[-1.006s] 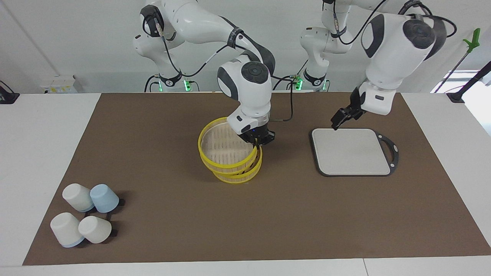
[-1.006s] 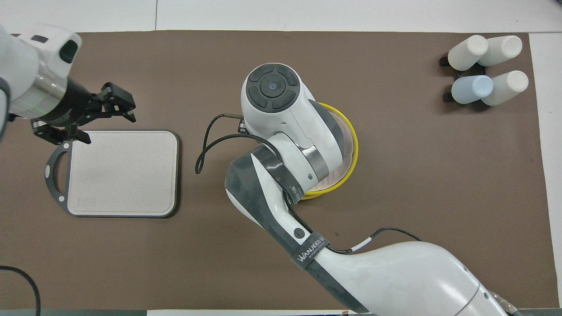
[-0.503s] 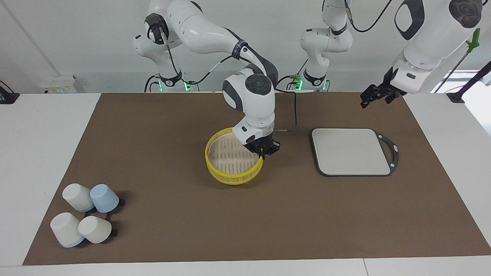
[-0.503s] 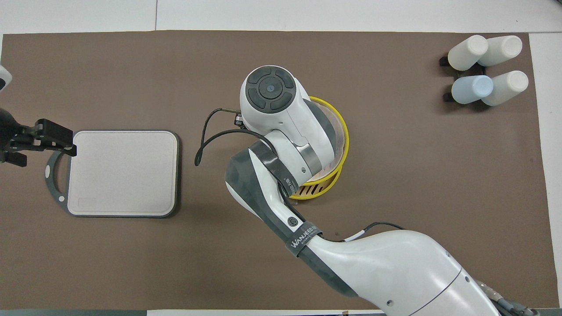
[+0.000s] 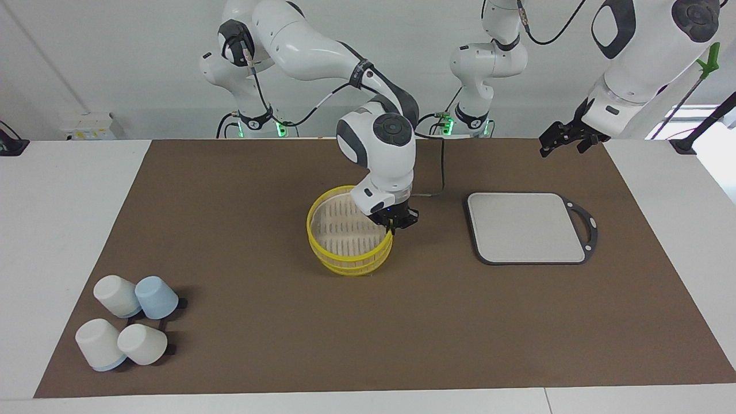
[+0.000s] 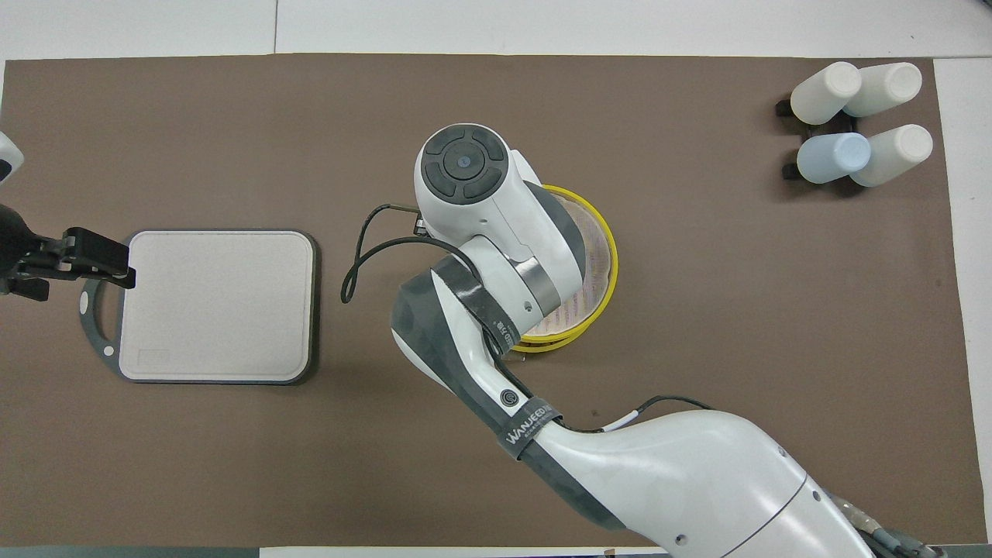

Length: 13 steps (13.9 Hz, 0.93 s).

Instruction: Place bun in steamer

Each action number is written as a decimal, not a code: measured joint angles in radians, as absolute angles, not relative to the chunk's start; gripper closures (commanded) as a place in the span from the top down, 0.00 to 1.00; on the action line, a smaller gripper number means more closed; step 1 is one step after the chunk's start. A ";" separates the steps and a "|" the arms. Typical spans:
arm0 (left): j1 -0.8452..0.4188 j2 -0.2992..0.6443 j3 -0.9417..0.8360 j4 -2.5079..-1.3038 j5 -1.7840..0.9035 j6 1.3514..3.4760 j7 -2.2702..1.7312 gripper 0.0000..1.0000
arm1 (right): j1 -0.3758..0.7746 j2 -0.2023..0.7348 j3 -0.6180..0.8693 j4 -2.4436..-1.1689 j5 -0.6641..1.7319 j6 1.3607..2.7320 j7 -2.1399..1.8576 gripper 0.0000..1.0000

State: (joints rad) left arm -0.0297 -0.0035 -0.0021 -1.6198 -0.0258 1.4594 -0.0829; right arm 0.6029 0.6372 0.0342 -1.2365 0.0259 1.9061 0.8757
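Note:
I will use my right gripper to set the upper level, now stacked nearly in line, squarely on top of the steamer's yellow-rimmed lower level (image 6: 535, 275), and I will let go of it there.
The steamer (image 5: 339, 233) stands mid-mat with its two yellow-rimmed tiers stacked, the upper one nearly in line with the lower. My right gripper (image 5: 393, 226) is shut on the upper tier's rim, on the side toward the left arm's end. In the overhead view the right arm covers that gripper and most of the steamer (image 6: 601, 256). The bun is not visible in either view. The upper tier's slatted floor looks bare. My left gripper (image 5: 562, 142) is open and empty, raised over the mat by the board's handle (image 6: 74, 267).
A grey square board (image 5: 526, 227) with a black handle lies toward the left arm's end (image 6: 217, 306). Several white and blue cups (image 5: 126, 325) lie at the corner of the mat toward the right arm's end, farther from the robots (image 6: 852, 124).
My right gripper has lowered the tilted upper tier onto the lower tier and brought it into line. My left gripper has risen from the board's corner and swung out toward the mat's edge.

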 measured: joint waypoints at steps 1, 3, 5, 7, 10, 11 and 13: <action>-0.029 -0.003 -0.002 -1.620 -0.026 1.466 -0.079 1.00 | 0.606 0.637 0.034 -1.237 0.026 1.906 0.881 0.00; -0.029 -0.003 -0.002 -1.622 -0.025 1.469 -0.074 1.00 | 0.615 0.637 0.035 -1.241 0.026 1.906 0.896 0.00; -0.029 -0.003 -0.002 -1.624 -0.025 1.474 -0.070 1.00 | 0.623 0.637 0.034 -1.248 0.022 1.906 0.899 0.00; -0.030 -0.003 -0.002 -1.626 -0.025 1.477 -0.068 1.00 | 0.624 0.636 0.034 -1.250 0.022 1.905 0.899 0.00; -0.035 -0.003 -0.001 -1.635 -0.025 1.477 -0.067 1.00 | 0.625 0.634 0.034 -1.257 0.020 1.905 0.899 0.00; -0.036 -0.003 -0.001 -1.635 -0.025 1.477 -0.067 1.00 | 0.626 0.633 0.034 -1.259 0.020 1.905 0.899 0.00; -0.037 -0.003 -0.001 -1.636 -0.025 1.482 -0.067 1.00 | 0.626 0.631 0.034 -1.262 0.020 1.905 0.899 0.00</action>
